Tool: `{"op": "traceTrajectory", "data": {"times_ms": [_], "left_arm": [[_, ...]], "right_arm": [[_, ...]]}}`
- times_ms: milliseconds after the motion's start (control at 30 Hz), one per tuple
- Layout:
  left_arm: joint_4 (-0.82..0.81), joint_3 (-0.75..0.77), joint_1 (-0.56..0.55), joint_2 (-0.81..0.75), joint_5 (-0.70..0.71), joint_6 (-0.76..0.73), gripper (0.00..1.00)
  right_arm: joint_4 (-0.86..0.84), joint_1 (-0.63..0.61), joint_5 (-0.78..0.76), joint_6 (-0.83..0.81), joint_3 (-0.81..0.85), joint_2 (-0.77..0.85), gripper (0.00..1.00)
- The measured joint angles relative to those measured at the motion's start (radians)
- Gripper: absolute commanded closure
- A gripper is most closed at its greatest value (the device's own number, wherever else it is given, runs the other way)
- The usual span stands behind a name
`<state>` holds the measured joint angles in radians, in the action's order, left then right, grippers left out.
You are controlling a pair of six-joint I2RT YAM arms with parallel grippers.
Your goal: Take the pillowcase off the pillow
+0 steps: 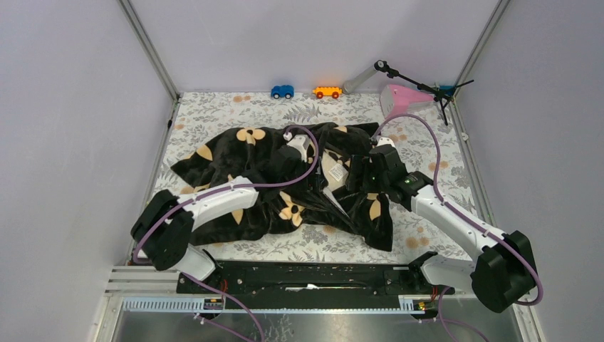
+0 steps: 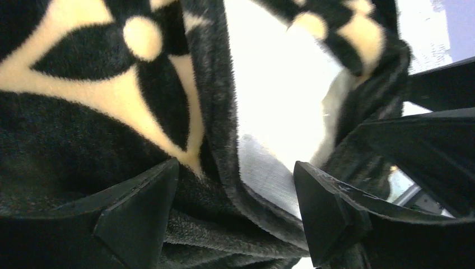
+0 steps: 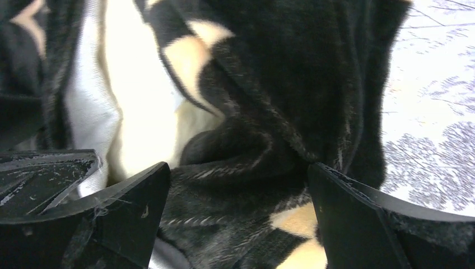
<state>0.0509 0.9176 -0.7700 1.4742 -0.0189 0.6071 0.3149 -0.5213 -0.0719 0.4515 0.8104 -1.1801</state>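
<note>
I need to use my right gripper to pinch the fold by the pillowcase opening's corner (image 3: pixel 297 154) and pull it clear, because that crumpled fold covers the side of the pillow.
The black plush pillowcase (image 1: pixel 271 178) with tan flowers lies crumpled over the pillow in the middle of the floor sheet. A cream-white patch of pillow (image 1: pixel 332 171) shows at the case's opening between the two arms. My left gripper (image 1: pixel 312 158) is open at that opening. In the left wrist view its jaws (image 2: pixel 235 168) straddle the pillowcase's hem (image 2: pixel 252 190), with the white pillow (image 2: pixel 280 84) behind. My right gripper (image 1: pixel 357 174) is open. In the right wrist view its jaws (image 3: pixel 238 168) straddle a fold of black pillowcase (image 3: pixel 246 157), with the pillow (image 3: pixel 134 112) to its left.
The grey-and-orange floral sheet (image 1: pixel 441 164) covers the floor inside grey walls. At the back stand a blue toy car (image 1: pixel 283 91), an orange toy car (image 1: pixel 327 92), a pink object (image 1: pixel 399 100) and a black stand (image 1: pixel 420 85).
</note>
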Motion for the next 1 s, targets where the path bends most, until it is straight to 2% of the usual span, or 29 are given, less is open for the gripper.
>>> {"op": "traceTrajectory", "data": {"times_ms": [67, 100, 233, 267, 433, 667, 800, 1000], "left_arm": [[0.0, 0.002, -0.001, 0.034, -0.001, 0.005, 0.27], [0.001, 0.002, -0.001, 0.045, 0.0, 0.008, 0.32], [0.011, 0.003, 0.005, 0.059, 0.048, 0.006, 0.66], [0.023, 0.004, 0.011, 0.067, 0.068, 0.0, 0.69], [0.034, -0.052, 0.099, 0.055, 0.09, 0.014, 0.7], [0.042, -0.241, 0.174, -0.21, 0.202, 0.053, 0.68], [0.061, -0.281, 0.182, -0.286, 0.257, 0.067, 0.62], [0.088, -0.294, 0.188, -0.377, 0.258, 0.029, 0.47]], "right_arm": [[0.001, -0.003, -0.053, 0.018, -0.015, -0.006, 0.11], [-0.004, -0.003, -0.087, 0.032, -0.034, 0.005, 0.2], [-0.013, -0.003, -0.174, 0.082, -0.121, 0.066, 0.36], [-0.007, -0.003, -0.189, 0.095, -0.14, 0.081, 0.38], [0.017, -0.004, -0.271, 0.193, -0.194, 0.136, 0.44], [-0.011, -0.004, -0.266, 0.262, -0.274, 0.25, 0.5], [-0.053, -0.002, -0.203, 0.251, -0.318, 0.325, 0.37], [-0.076, 0.003, -0.111, 0.193, -0.362, 0.492, 0.27]]}}
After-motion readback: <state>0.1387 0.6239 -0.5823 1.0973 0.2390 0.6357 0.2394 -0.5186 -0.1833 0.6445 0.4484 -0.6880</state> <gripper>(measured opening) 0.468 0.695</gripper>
